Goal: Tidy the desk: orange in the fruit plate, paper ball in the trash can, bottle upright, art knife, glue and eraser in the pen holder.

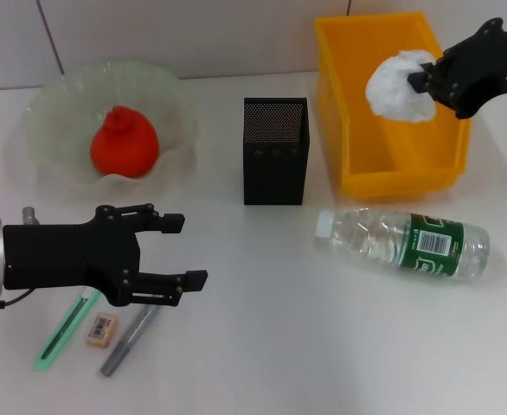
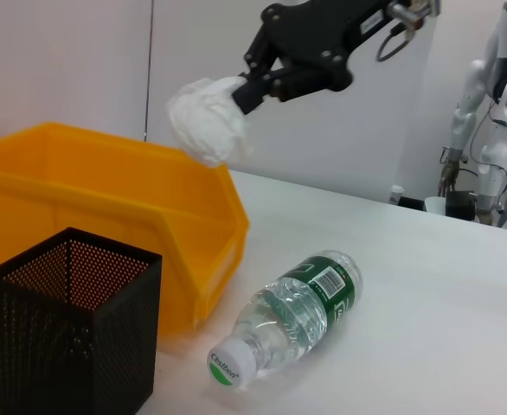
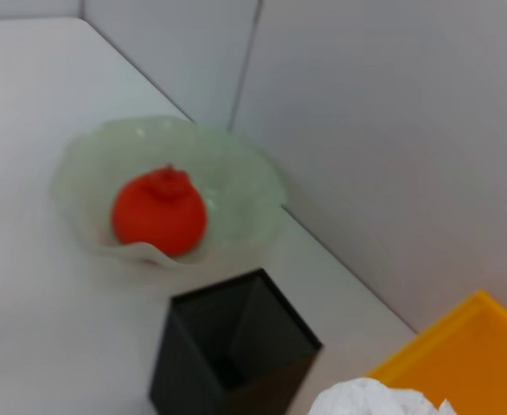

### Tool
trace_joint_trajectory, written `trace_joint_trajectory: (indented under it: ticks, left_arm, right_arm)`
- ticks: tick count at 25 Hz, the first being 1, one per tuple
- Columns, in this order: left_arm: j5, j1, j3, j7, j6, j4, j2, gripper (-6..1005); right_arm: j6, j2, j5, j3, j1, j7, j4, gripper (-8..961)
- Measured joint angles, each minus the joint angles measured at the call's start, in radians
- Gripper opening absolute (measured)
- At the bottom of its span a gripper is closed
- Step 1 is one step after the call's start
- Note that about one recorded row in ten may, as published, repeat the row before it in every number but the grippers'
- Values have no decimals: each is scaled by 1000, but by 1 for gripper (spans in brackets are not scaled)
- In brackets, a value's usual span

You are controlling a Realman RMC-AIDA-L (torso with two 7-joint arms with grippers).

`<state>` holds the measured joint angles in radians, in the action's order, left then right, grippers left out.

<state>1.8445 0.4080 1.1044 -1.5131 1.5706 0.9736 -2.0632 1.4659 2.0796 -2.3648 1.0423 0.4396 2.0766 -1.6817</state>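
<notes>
I will let go of the paper ball with my right gripper above the yellow trash can, and the ball will come to rest at its end (image 1: 395,143) nearest the bottle. The paper ball now hangs above that can.
My right gripper (image 1: 420,78) is shut on the white paper ball (image 1: 399,86) and holds it above the yellow trash can (image 1: 357,164); the left wrist view shows the paper ball (image 2: 208,119) hanging over the bin's rim. The orange (image 1: 124,143) lies in the pale fruit plate (image 1: 63,95). A clear bottle (image 1: 405,244) with a green label lies on its side. The black mesh pen holder (image 1: 275,151) stands mid-table. My left gripper (image 1: 195,251) is open just above the green art knife (image 1: 63,333), the eraser (image 1: 101,329) and the grey glue (image 1: 128,339).
The bottle (image 2: 292,316) lies close in front of the trash can (image 2: 106,190), cap toward the pen holder (image 2: 72,328). White table surface stretches in front of the bottle and to the right of the small items. A wall stands behind the table.
</notes>
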Motion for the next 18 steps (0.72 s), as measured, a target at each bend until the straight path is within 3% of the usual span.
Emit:
trace_joint_trajectory:
  ticks: [18]
  left_arm:
    - [1,5,4,4,0,-6,0,861]
  right_arm:
    - [-248,-3,-93,4,53,-38,200,20]
